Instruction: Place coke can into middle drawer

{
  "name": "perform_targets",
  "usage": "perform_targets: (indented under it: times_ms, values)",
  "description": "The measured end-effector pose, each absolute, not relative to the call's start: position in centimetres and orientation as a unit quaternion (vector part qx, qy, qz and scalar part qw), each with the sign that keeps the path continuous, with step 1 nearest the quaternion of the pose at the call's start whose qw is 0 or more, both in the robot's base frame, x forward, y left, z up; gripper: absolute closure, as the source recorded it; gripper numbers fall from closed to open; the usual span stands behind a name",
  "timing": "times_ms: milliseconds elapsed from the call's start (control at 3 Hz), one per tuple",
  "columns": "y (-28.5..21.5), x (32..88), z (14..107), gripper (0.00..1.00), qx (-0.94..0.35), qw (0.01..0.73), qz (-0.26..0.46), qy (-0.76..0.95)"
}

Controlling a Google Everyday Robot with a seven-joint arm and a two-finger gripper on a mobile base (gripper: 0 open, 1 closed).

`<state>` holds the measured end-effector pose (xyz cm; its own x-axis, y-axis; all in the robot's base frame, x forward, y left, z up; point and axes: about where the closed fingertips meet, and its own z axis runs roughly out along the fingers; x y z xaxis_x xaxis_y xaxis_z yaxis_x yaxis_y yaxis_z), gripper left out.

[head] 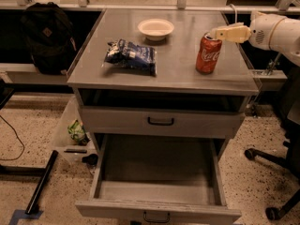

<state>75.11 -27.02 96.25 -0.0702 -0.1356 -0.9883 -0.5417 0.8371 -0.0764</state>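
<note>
The robot's gripper needs to next move down to the lower half (207, 59) of the red coke can and close there, just below the middle of the can.
The red coke can (208, 55) stands upright on the right part of the grey cabinet top (178, 64). My gripper (219, 33), cream-coloured on a white arm, reaches in from the right and sits at the can's silver top, just right of and above its rim. The middle drawer (158, 165) is pulled wide open below, with a bare grey floor and a small black handle at its front edge. The can is well above and behind the open drawer.
A blue-and-white snack bag (132, 56) lies on the left of the cabinet top and a white bowl (155, 28) at the back. A shallower shut drawer front (161, 122) sits above. A black backpack (46, 36) is at the left, office chair wheels (274, 212) at the right.
</note>
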Motion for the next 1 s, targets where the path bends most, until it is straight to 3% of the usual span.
perform_targets:
  times_ms: [1000]
  values:
    - [-25.3, 72.4, 95.3, 0.00, -0.259, 0.632, 0.185, 0.706]
